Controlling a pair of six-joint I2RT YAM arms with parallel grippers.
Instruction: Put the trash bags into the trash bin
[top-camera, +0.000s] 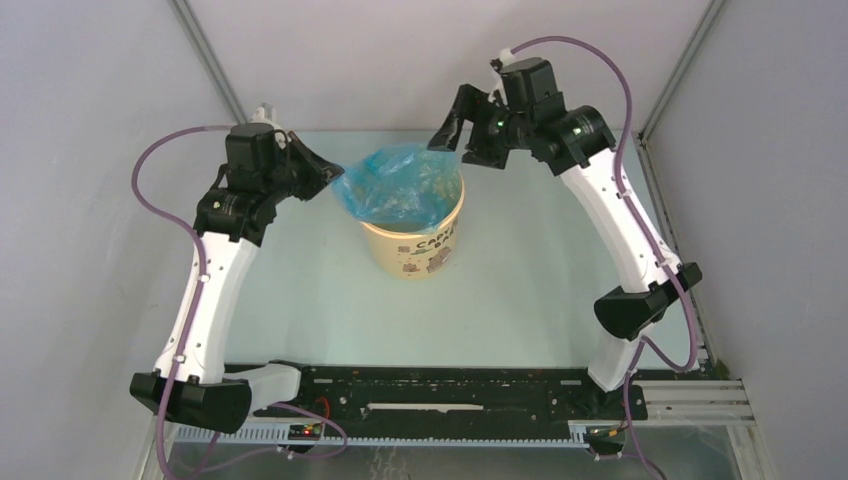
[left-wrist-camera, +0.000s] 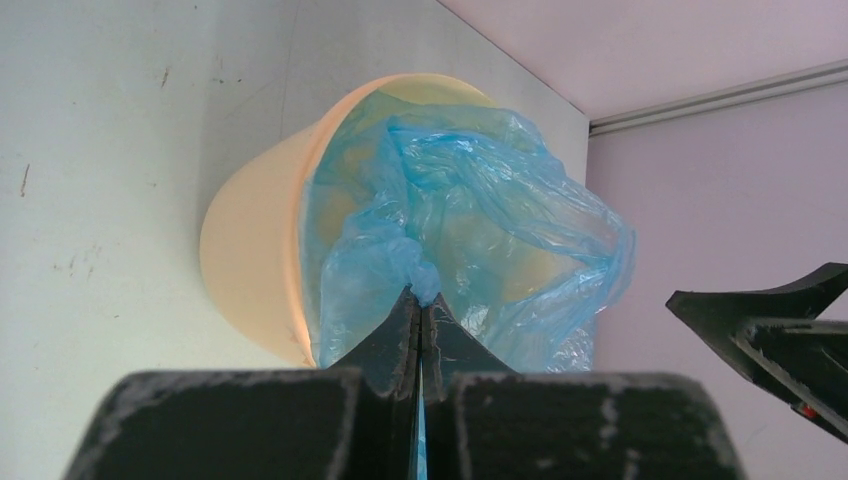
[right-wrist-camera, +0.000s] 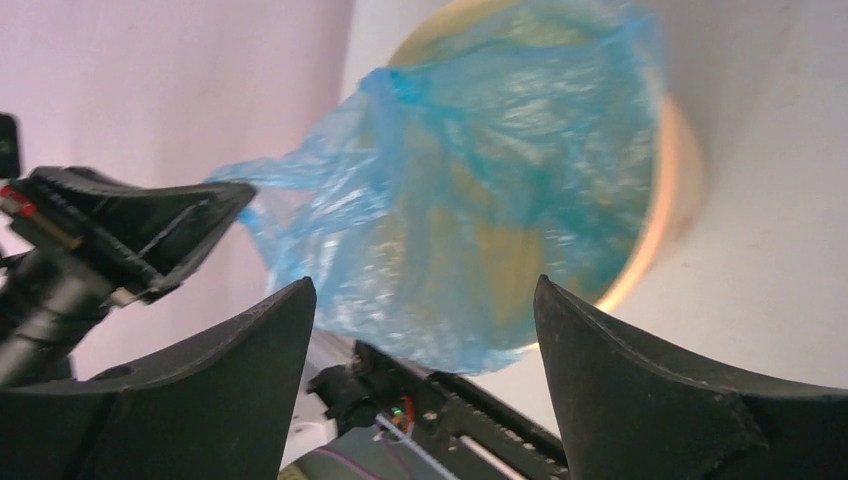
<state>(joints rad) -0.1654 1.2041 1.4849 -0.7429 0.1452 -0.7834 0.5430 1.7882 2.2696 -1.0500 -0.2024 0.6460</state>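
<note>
Next, I take the trash bag's loose edge (top-camera: 450, 168) with my right gripper and pull it over the trash bin's rim, as the bag is bunched inside that rim.
The tan-yellow round trash bin (top-camera: 412, 250) with dark printed marks stands in the middle of the table. A translucent blue trash bag (top-camera: 398, 185) fills its mouth and bulges over the left rim. My left gripper (top-camera: 328, 178) is shut on the bag's left edge, just left of the bin. In the left wrist view the fingers (left-wrist-camera: 395, 335) pinch a bunched fold of the bag (left-wrist-camera: 470, 215) in front of the bin (left-wrist-camera: 250, 250). My right gripper (top-camera: 462, 128) is open and empty, above the bin's back right rim. The right wrist view shows the bag (right-wrist-camera: 470, 190) in the bin (right-wrist-camera: 675, 180).
Pale walls with metal frame posts (top-camera: 205, 50) close in the table on the left, back and right. A black rail (top-camera: 450, 395) with the arm bases runs along the near edge.
</note>
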